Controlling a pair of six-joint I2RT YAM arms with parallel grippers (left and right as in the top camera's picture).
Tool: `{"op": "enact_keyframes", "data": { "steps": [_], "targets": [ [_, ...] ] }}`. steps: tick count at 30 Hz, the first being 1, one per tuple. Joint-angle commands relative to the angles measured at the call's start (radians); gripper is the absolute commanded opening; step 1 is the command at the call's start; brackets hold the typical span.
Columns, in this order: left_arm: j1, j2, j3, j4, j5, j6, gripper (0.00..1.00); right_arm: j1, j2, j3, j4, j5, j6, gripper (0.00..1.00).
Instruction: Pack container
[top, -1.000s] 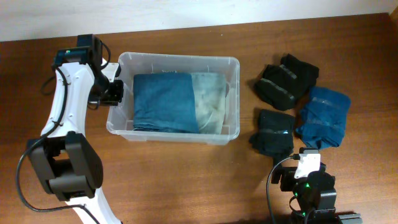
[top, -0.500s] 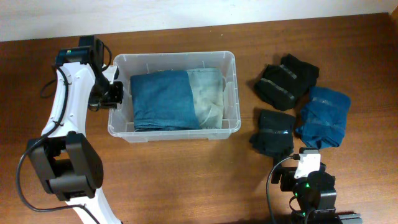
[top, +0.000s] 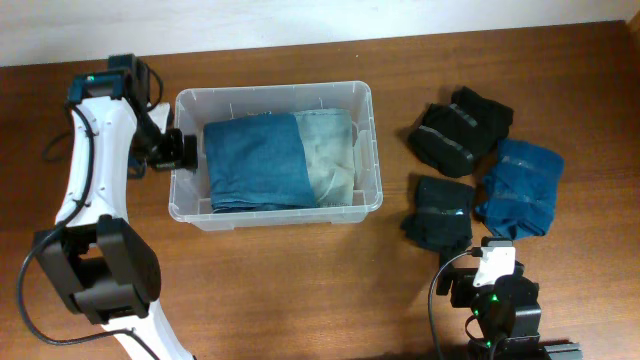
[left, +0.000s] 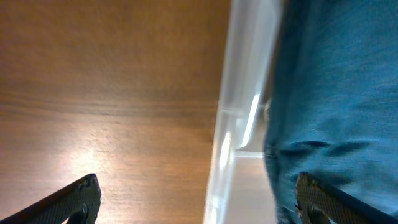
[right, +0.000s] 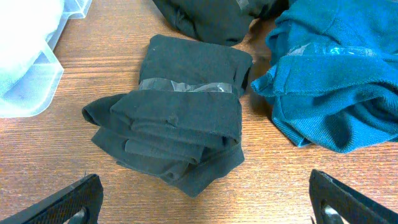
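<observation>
Next, I move my right gripper to the blue garment beside the folded black garment and close it on the blue garment's middle (top: 519, 184) (right: 329, 78).
The container (top: 275, 88) is a clear plastic bin at centre left of the table. A folded blue cloth (top: 252, 160) and a pale green cloth (top: 330, 155) lie inside it. My left gripper (top: 180, 150) is at its left wall. In the left wrist view the left gripper (left: 196, 193) is open and straddles that container wall (left: 239, 112), one finger over the table, the other over the blue cloth (left: 336, 93). My right gripper (right: 205, 186) is open and holds nothing, just short of a folded black garment (right: 177, 124).
Right of the container lie a black bundle (top: 460, 130), the folded black garment (top: 440, 212) and a blue garment (top: 520, 185). The right arm's base (top: 497, 305) sits at the front edge. A container corner (right: 25, 62) shows in the right wrist view.
The container has slid left and squared up along with the left arm. The left gripper has opened on its wall. The right arm has not moved.
</observation>
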Motion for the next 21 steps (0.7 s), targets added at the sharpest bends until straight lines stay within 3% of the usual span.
{"op": "enact_keyframes", "data": {
  "steps": [1, 8, 15, 21],
  "targets": [
    [0.000, -0.068, 0.108, -0.020, 0.021, -0.028, 0.99, -0.006, -0.007, -0.008, -0.002, 0.008, 0.004, 0.99],
    [0.000, -0.268, 0.227, -0.025, 0.021, -0.072, 0.99, -0.006, -0.007, -0.008, 0.017, 0.024, -0.003, 0.98],
    [0.000, -0.461, 0.227, -0.056, 0.012, -0.071, 1.00, -0.006, -0.007, -0.008, 0.230, -0.423, 0.449, 0.98],
    [0.000, -0.506, 0.227, -0.082, 0.003, -0.071, 0.99, -0.006, -0.005, 0.001, 0.364, -0.549, 0.466, 0.98]
  ]
}}
